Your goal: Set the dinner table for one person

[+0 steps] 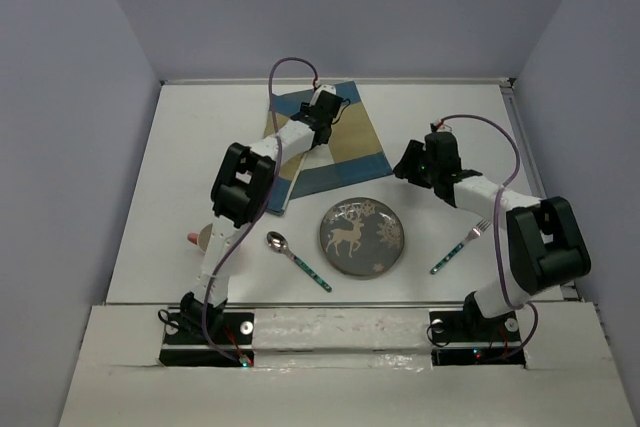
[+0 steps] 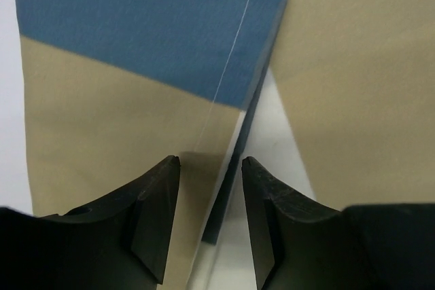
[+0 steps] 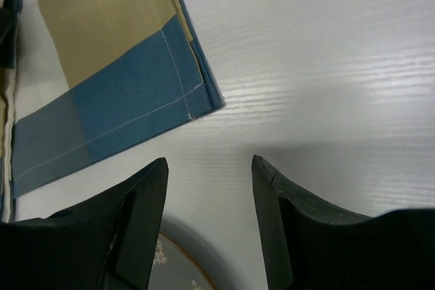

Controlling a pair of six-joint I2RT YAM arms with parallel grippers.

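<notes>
My left gripper's fingers are on both sides of the tan part of the placemat flap's edge. Next, I move farther and grab the flap's blue corner [image 2: 272, 6] before I unfold it.
The white dinner table [image 1: 180, 167] carries a blue-and-tan striped placemat [image 1: 350, 142] at the back centre, its left part folded over. My left gripper [image 1: 328, 119] hangs over the placemat. In the left wrist view the gripper [image 2: 211, 162] is open, with a raised folded edge of the placemat [image 2: 231, 181] standing between the jaws without being pinched. My right gripper [image 1: 407, 168] is open and empty [image 3: 209, 162] above bare table [image 3: 326, 86], just right of the placemat's near corner [image 3: 136, 113]. A grey reindeer plate [image 1: 362, 237] lies front centre, and its rim [image 3: 173, 266] shows under the right gripper.
A spoon [image 1: 296, 257] lies left of the plate and a fork [image 1: 462, 245] lies to its right. A small pale object [image 1: 203, 239] sits partly hidden behind the left arm. Grey walls enclose the table on three sides.
</notes>
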